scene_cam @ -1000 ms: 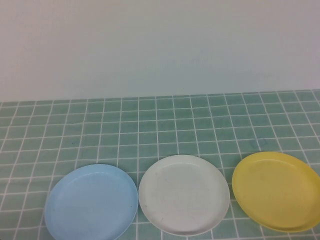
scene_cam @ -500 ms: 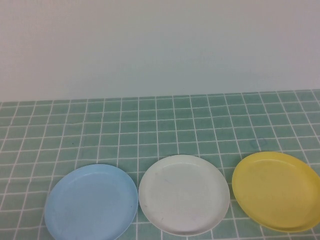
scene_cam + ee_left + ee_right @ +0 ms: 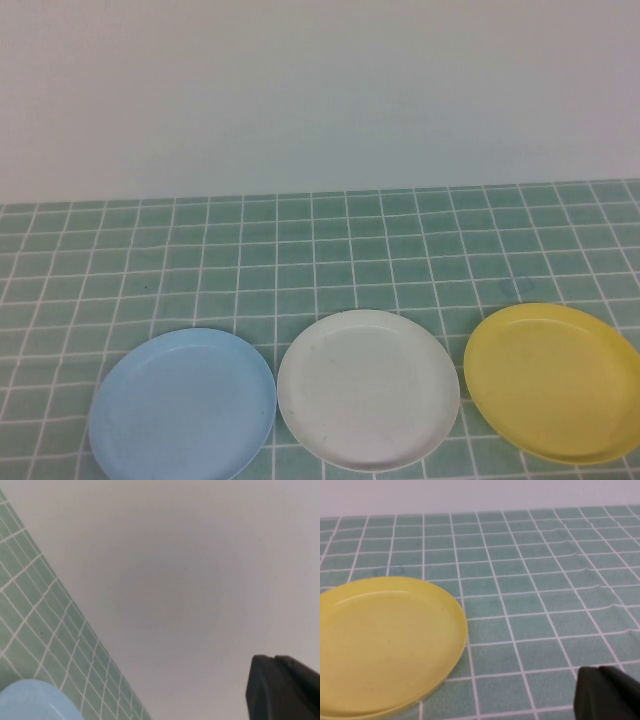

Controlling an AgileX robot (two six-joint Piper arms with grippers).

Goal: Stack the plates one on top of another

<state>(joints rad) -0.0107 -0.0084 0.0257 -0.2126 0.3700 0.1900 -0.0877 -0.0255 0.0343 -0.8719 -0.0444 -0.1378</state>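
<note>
Next, my left gripper goes to the light blue plate's outer rim (image 3: 98, 394), on the side away from the white plate, and closes there.
Three plates lie side by side along the near edge of the table in the high view: light blue (image 3: 182, 405) on the left, white (image 3: 367, 388) in the middle, yellow (image 3: 550, 382) on the right. None overlaps another. Neither arm shows in the high view. My left gripper (image 3: 274, 659) is shut and empty, held off the table and apart from the light blue plate (image 3: 35, 700). My right gripper (image 3: 597, 669) is shut and empty, low over the cloth and apart from the yellow plate (image 3: 380, 645).
A green tiled cloth (image 3: 330, 250) covers the table. A plain white wall (image 3: 320, 90) stands behind it. The cloth is slightly wrinkled to the right of the yellow plate (image 3: 580, 560).
</note>
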